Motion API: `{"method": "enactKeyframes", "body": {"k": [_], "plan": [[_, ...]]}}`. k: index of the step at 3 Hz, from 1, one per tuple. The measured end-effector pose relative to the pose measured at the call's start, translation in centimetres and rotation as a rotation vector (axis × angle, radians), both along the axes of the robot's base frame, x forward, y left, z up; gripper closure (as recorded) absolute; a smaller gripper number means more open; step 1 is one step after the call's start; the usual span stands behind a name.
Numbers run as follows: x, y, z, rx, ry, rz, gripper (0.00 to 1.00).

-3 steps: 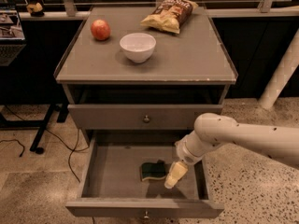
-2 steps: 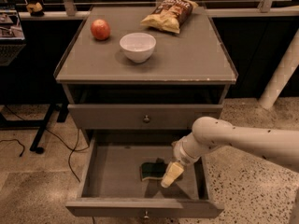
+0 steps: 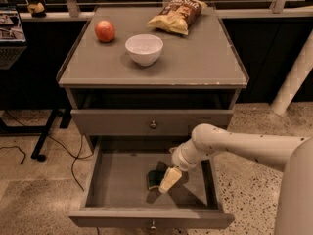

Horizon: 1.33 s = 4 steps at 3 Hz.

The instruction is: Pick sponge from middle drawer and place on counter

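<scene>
The dark green sponge is lying in the middle drawer, and I should close my gripper on the middle of the dark green sponge (image 3: 155,176).
The middle drawer (image 3: 117,182) stands pulled out below the grey cabinet. A small dark green sponge (image 3: 154,178) lies on its floor, right of centre. My gripper (image 3: 166,182) reaches down into the drawer from the right on a white arm. Its pale tip sits against the sponge's right end and hides part of it. The counter (image 3: 200,58) is the cabinet's flat grey top, above and behind the gripper.
On the counter stand a white bowl (image 3: 144,49), a red apple (image 3: 104,31) at the left and a chip bag (image 3: 177,14) at the back. The upper drawer front (image 3: 153,125) is closed just above my arm. Cables and a stand leg (image 3: 46,136) lie on the floor to the left.
My gripper has moved left inside the drawer, from beside the sponge to right against its right end. The sponge and drawer have stayed in place.
</scene>
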<state>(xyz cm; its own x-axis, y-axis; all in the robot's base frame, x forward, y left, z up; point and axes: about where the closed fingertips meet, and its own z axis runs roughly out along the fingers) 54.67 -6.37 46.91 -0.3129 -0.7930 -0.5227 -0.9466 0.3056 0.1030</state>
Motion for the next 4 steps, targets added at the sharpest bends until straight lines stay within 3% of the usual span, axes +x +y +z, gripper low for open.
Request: {"method": "enactKeyframes", "body": {"k": [1,3,4], "plan": [[1.4,3.0,-3.5,0.005,0.044,0.034,0.00],[1.4,3.1,-4.2,0.012,0.043,0.007,0.00],[2.2,3.3,-7.1,0.046,-0.010,-0.024,0.00]]}}
